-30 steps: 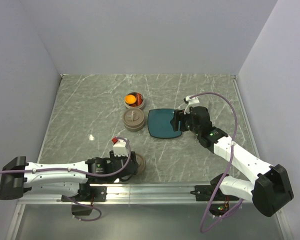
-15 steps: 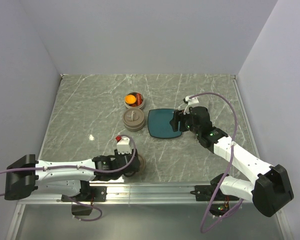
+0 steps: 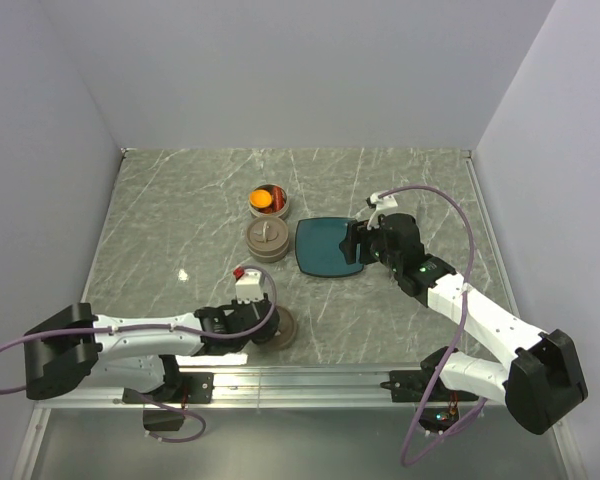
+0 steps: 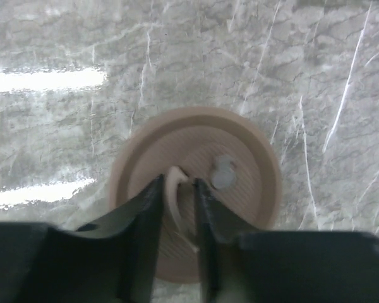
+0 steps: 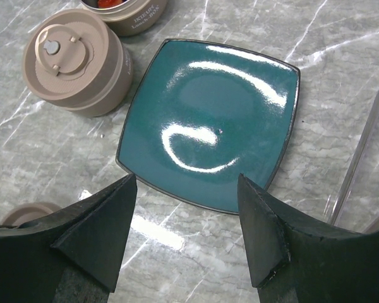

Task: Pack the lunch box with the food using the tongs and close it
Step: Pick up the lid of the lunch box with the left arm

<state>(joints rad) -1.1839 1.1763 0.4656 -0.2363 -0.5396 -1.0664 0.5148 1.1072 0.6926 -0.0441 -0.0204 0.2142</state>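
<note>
Next, I open my left gripper's fingers, since the loose lid's handle slants between them, and grip the handle straight (image 4: 180,213) before I carry the lid to the open tin.
The lunch box is a set of round tan tins. An open tin (image 3: 276,207) holds food, an orange ball (image 3: 261,200) and red pieces (image 5: 105,3). A second tin (image 3: 267,240) stands lidded beside it. A loose tan lid (image 4: 240,189) lies flat near the front edge. My left gripper (image 4: 177,189) sits low over it, its jaws pressed close on either side of the lid's curved handle (image 4: 172,182). My right gripper (image 5: 186,180) hangs open over the near edge of the teal plate (image 5: 208,120), holding nothing. The tongs are out of view.
The lidded tin (image 5: 72,60) stands just left of the plate, and the loose lid (image 5: 25,213) lies nearer the arms. A metal rail (image 3: 310,375) runs along the table's front edge. White walls close in the back and both sides.
My left arm has slid right along the front edge and its jaws have narrowed onto the lid's handle. The right arm has not moved.
</note>
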